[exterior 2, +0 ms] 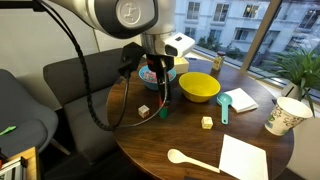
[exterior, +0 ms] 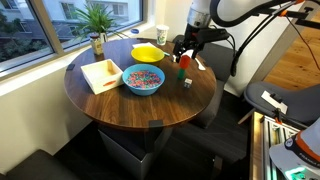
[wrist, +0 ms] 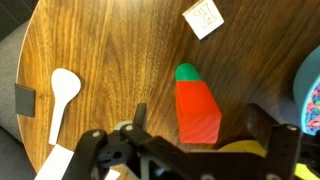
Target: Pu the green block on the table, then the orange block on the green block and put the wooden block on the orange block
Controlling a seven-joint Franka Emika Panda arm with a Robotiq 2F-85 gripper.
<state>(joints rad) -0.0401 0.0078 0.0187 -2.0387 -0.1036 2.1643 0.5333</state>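
My gripper will next move away from the orange block and close on the sides of the pale wooden block (exterior: 187, 84) (wrist: 203, 17), which sits on the table near the stack.
The orange block (wrist: 197, 110) stands upright on the green block (wrist: 187, 72) on the dark round table (wrist: 100, 50). This stack also shows in both exterior views, orange block (exterior 2: 160, 100) over green block (exterior 2: 161, 112), and orange block (exterior: 183, 62). My gripper (wrist: 200, 128) is open right above the stack, with a finger on each side of the orange block and a gap to it. It hangs over the stack in both exterior views (exterior: 183, 50) (exterior 2: 155, 82). The pale wooden block (wrist: 203, 18) (exterior 2: 144, 110) (exterior: 187, 83) lies on the table a little way off.
A blue bowl (exterior: 143, 80) of coloured pieces and a yellow dish (exterior 2: 200, 87) stand close behind the stack. A white spoon (wrist: 62, 95), a green scoop (exterior 2: 224, 105), a small yellow block (exterior 2: 207, 122), a napkin (exterior 2: 245, 158), a paper cup (exterior 2: 285, 115) and a wooden tray (exterior: 102, 74) share the table, and a plant (exterior: 97, 25) stands by the window.
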